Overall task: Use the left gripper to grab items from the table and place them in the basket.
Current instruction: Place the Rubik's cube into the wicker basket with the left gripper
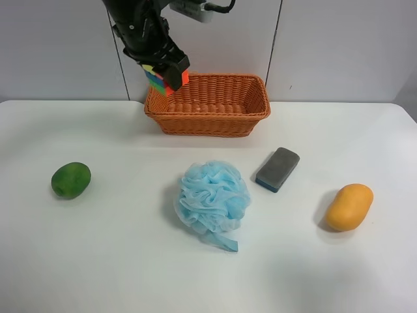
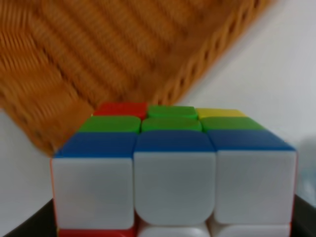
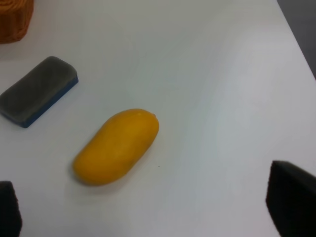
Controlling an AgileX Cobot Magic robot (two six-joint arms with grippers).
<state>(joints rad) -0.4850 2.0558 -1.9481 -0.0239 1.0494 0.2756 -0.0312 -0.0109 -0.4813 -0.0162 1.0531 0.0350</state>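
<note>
The robot's left gripper should release the multicoloured puzzle cube just behind the front rim inside the orange wicker basket (image 1: 226, 102).
My left gripper (image 1: 167, 73) is shut on the multicoloured puzzle cube (image 1: 158, 81) and holds it above the left end of the orange wicker basket (image 1: 215, 107). In the left wrist view the cube (image 2: 173, 168) fills the lower middle of the frame with the basket's woven wicker at the upper left. On the white table (image 1: 117, 261) lie a green mango (image 1: 71, 179), a light-blue bath pouf (image 1: 212, 199), a grey eraser (image 1: 277, 168) and a yellow-orange mango (image 1: 349, 207). My right gripper (image 3: 148, 212) is open above the yellow mango (image 3: 117, 145), with the eraser (image 3: 38, 90) beside it.
The basket stands at the table's back edge against a grey panelled wall (image 1: 58, 45). The table's right edge shows in the right wrist view (image 3: 296, 34). The pouf lies in the middle of the table, between the two mangoes.
</note>
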